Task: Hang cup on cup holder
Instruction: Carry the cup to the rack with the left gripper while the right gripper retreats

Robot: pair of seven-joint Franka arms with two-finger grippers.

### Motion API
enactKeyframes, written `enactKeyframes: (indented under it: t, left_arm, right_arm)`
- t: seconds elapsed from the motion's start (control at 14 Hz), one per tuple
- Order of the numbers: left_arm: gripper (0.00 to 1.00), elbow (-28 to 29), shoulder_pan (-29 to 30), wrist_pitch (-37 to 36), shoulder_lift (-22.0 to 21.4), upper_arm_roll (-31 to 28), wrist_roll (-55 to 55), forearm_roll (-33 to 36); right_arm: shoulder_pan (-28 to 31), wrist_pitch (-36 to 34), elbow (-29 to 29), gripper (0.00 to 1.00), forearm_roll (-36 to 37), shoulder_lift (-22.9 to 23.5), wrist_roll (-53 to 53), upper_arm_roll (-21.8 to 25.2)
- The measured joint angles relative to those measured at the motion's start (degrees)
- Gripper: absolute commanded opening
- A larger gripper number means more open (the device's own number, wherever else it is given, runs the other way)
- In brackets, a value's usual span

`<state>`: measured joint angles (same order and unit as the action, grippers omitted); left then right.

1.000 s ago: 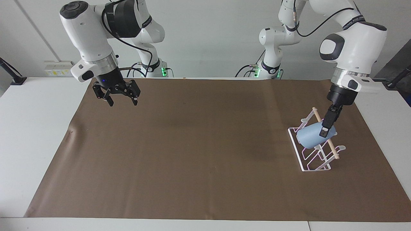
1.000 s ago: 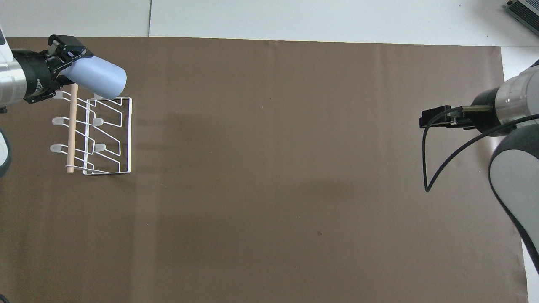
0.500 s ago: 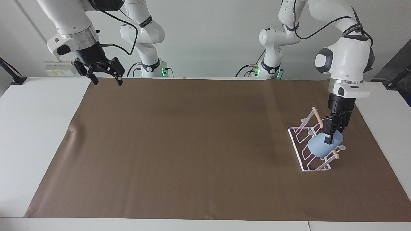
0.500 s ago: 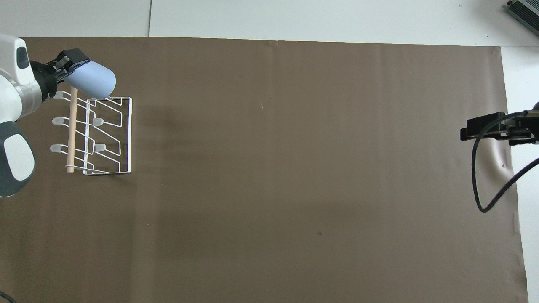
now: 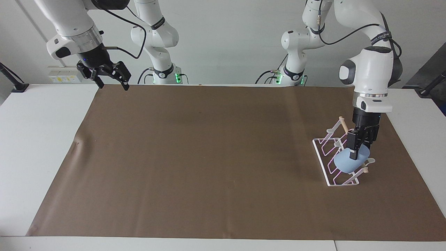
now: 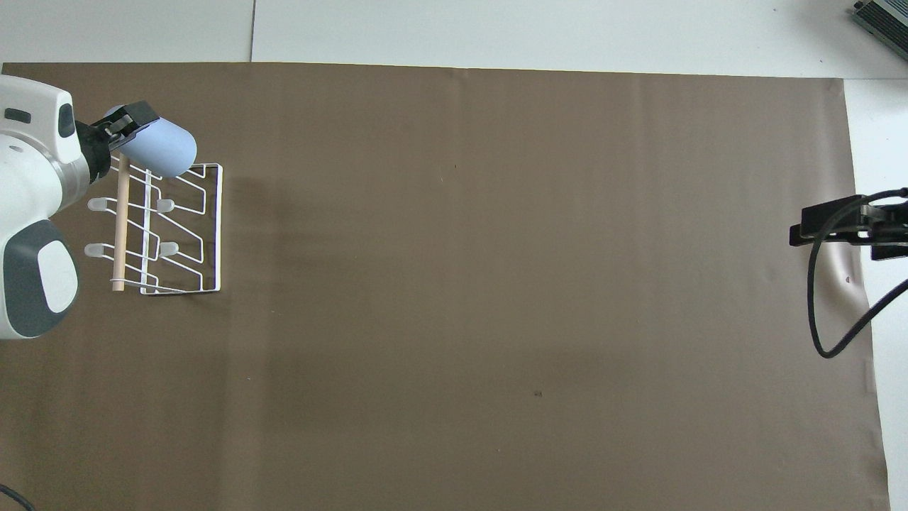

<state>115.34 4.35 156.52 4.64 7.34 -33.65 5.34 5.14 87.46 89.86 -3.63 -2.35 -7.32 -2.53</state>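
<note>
Once the robot's left gripper lets go, the light-blue cup will rest over the cup holder's peg [image 6: 191, 175] farthest from the robots.
The light-blue cup [image 5: 348, 163] is tilted, mouth down, on the cup holder [image 5: 325, 174], over a prong at the end farthest from the robots. The holder is a white wire rack with a wooden rod [image 5: 344, 124], at the left arm's end of the table. My left gripper [image 5: 356, 149] is shut on the cup's base from above. In the overhead view the cup [image 6: 167, 147] lies over the rack's [image 6: 209, 234] end, with the left gripper [image 6: 122, 128] on it. My right gripper [image 5: 108, 77] is open and empty, raised over the mat's corner by its base; it also shows in the overhead view [image 6: 800, 230].
A brown mat [image 5: 209, 157] covers most of the white table [image 5: 35, 139]. A dark device [image 6: 883, 18] lies at the table's corner farthest from the robots, at the right arm's end.
My left gripper has turned the cup mouth down and lowered it onto the rack's end. My right gripper has drawn back and up toward its base.
</note>
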Motion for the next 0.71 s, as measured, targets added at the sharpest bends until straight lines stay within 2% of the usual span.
enactKeyframes:
  t: [0.36,0.64,0.71]
  left_arm:
    - [0.0,2.5,0.0,2.3,0.1,0.0,0.1,0.0]
    - [0.0,3.6,0.0,2.8,0.1,0.0,0.1,0.0]
    - [0.04,3.6,0.0,2.8,0.1,0.0,0.1,0.1]
  right_arm:
    - [-1.8,0.0,0.8,1.0,3.1,0.1,0.7,0.2]
    - [-3.8,0.1,0.4,1.0,4.6,0.0,3.3,3.8]
    - [-3.8,0.1,-0.2,1.0,4.6,0.0,4.7,4.8]
